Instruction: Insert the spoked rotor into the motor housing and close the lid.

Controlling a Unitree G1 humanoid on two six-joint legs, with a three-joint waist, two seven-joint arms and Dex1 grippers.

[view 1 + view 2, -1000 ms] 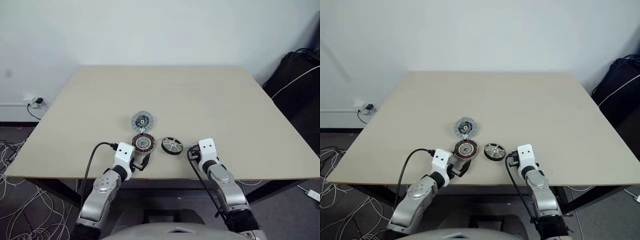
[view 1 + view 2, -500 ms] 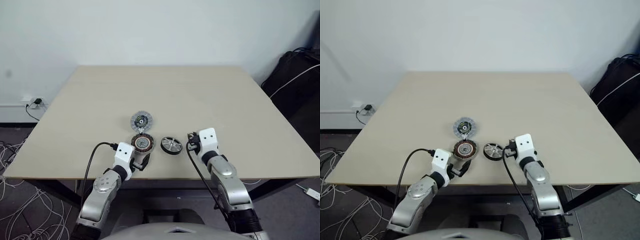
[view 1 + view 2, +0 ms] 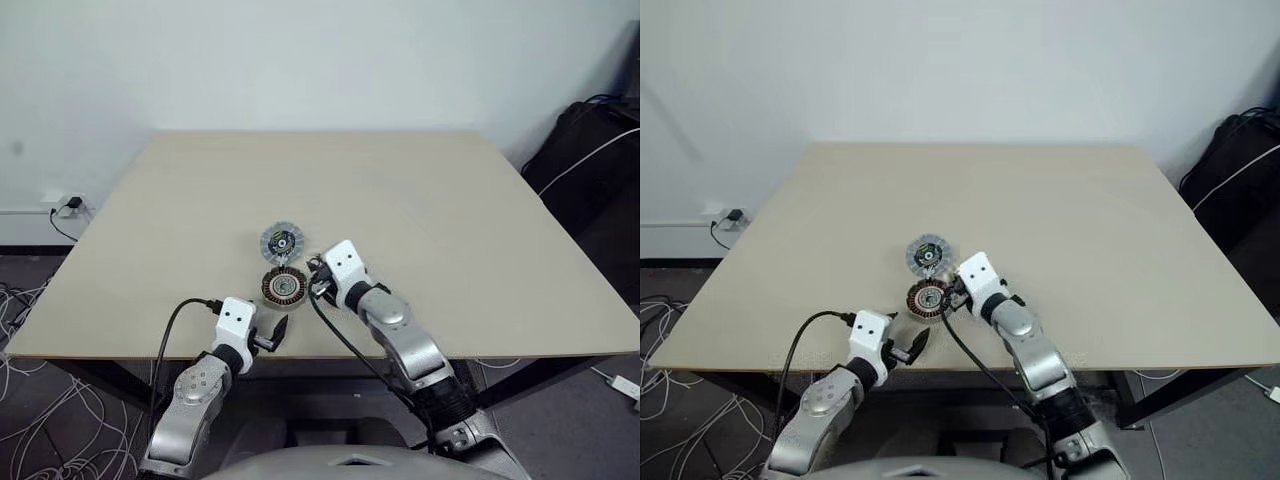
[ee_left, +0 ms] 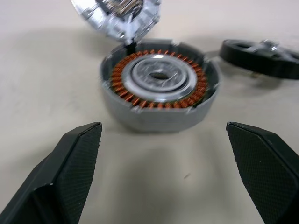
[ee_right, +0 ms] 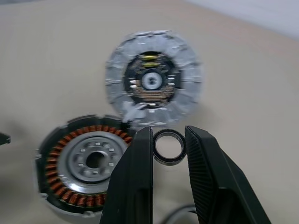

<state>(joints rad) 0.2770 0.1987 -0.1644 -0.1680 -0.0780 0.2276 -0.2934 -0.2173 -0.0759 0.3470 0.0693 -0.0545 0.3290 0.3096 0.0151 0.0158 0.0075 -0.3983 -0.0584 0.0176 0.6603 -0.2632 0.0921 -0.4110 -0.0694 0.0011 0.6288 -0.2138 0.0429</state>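
Next, my right gripper releases the small dark ring over the central hole of the motor housing (image 3: 285, 286) (image 5: 96, 160), inside the copper windings.
The motor housing (image 3: 285, 287), with its ring of copper windings, sits near the table's front edge, and the ribbed silver lid (image 3: 283, 241) lies just behind it, touching its rim. My right gripper (image 5: 168, 131) hovers over the gap between the two, shut on a small dark ring (image 5: 169, 147). In the head views my right arm covers the spoked rotor. The left wrist view shows the rotor's (image 4: 259, 55) black rim to the right of the housing (image 4: 159, 84). My left gripper (image 3: 274, 334) is open in front of the housing with nothing between its fingers (image 4: 77, 154).
The pale wooden table (image 3: 450, 220) stretches wide behind and beside the parts. A black bag (image 3: 590, 150) stands on the floor at the right. Loose cables (image 3: 40, 400) and a wall socket (image 3: 70, 204) are at the left.
My right arm has swung left and up, from beside the rotor to over the housing and lid, and now covers the rotor. My left gripper has drawn back a little toward the table edge.
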